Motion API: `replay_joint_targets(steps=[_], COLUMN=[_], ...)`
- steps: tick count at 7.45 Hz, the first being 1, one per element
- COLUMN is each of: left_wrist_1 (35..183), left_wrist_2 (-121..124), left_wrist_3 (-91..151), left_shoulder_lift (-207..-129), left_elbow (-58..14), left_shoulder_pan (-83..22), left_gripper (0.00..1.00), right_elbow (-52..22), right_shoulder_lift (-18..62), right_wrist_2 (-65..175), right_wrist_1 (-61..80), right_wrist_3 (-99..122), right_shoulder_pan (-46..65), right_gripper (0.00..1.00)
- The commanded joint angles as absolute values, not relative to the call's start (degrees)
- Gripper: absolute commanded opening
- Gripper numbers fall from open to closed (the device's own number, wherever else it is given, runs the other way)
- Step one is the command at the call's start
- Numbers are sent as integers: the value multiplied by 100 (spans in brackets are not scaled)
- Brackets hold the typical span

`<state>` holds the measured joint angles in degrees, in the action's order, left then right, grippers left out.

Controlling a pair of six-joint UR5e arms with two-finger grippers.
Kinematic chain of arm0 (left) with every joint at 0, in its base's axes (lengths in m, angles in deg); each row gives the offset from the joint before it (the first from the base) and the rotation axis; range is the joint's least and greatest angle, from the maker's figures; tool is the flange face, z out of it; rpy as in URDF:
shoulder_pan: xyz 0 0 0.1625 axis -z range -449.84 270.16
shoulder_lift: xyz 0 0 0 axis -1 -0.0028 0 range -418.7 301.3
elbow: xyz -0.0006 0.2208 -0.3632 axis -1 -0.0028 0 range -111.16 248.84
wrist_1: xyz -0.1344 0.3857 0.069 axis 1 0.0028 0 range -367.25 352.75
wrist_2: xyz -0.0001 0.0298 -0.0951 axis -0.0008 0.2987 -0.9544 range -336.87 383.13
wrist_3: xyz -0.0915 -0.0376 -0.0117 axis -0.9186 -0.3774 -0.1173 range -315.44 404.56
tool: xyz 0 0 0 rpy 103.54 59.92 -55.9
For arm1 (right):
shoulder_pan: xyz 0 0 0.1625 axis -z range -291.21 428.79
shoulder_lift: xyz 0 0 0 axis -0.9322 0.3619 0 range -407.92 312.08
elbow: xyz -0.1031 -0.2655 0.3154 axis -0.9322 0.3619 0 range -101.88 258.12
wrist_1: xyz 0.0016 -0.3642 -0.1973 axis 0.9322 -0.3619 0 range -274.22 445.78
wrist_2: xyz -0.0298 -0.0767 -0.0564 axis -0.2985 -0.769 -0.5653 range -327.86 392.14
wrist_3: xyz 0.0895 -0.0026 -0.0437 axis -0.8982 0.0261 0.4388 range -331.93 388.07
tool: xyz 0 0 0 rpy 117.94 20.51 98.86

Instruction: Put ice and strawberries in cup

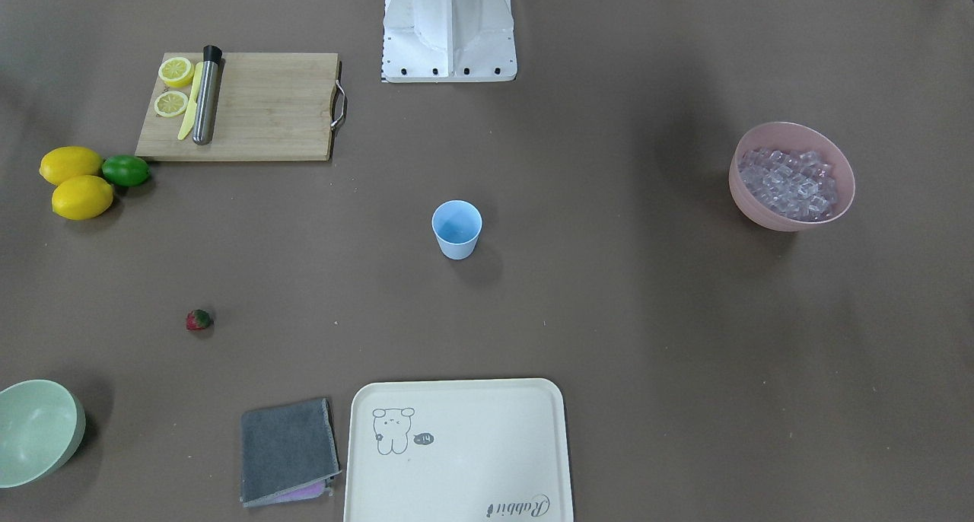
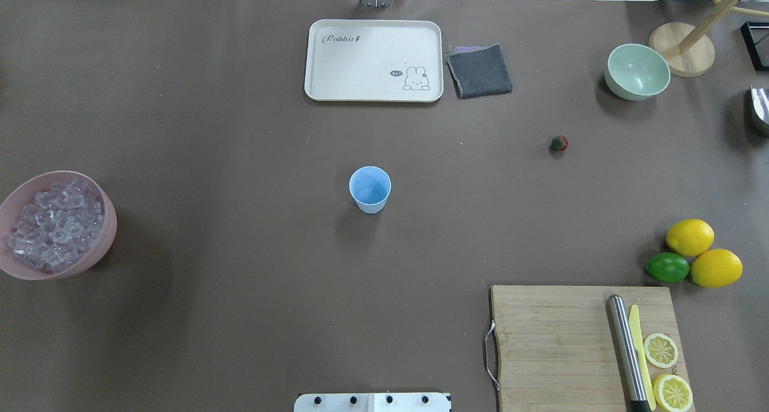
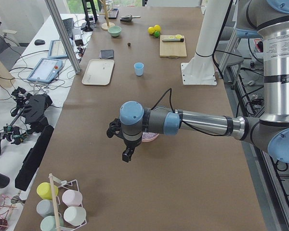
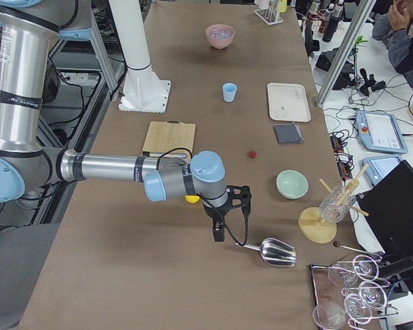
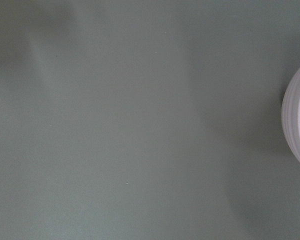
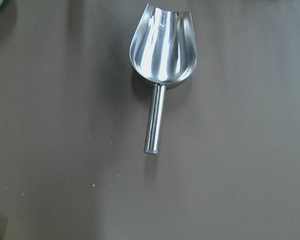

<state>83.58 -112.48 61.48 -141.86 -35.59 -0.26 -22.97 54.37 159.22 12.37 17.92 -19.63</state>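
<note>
Next, I close my left gripper on an ice cube at the near side of the ice pile [image 1: 805, 162] inside the pink bowl.
The light-blue cup [image 1: 456, 229] stands upright in the middle of the table, also in the overhead view [image 2: 370, 188]. The strawberry [image 2: 559, 143] lies alone on the table, on the robot's right and beyond the cup [image 1: 198, 320]. The ice [image 2: 54, 223] fills a pink bowl [image 2: 108, 232] at the robot's far left [image 1: 791, 183]. My left gripper [image 3: 118, 143] hangs open above the table beside that bowl. My right gripper [image 4: 230, 216] hovers open near a metal scoop [image 6: 162, 50].
A wooden cutting board [image 2: 559, 340] with lemon slices, a knife and a steel muddler lies near right. Two lemons [image 2: 691, 236] and a lime [image 2: 667, 267] sit beside it. A cream tray [image 2: 372, 60], grey cloth [image 2: 479, 71] and mint bowl [image 2: 637, 71] lie at the far side.
</note>
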Motion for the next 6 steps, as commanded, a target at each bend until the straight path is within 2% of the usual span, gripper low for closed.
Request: replay_joint_targets(steps=[1, 6], left_wrist_1=[8960, 10057], left_wrist_2=[-11258, -11267], left_wrist_3=[6143, 6100], left_shoulder_lift=[-14369, -14430], left_elbow=[-3348, -3417], left_shoulder_pan=[34, -158], left_gripper=[99, 99], right_elbow=[-2260, -2234], right_shoulder_lift=[5404, 5491], right_wrist_2=[15966, 16010], right_wrist_1=[1345, 2275], right_wrist_3=[1508, 1023], right_shoulder_pan=[-1963, -1972], right_gripper=[100, 100])
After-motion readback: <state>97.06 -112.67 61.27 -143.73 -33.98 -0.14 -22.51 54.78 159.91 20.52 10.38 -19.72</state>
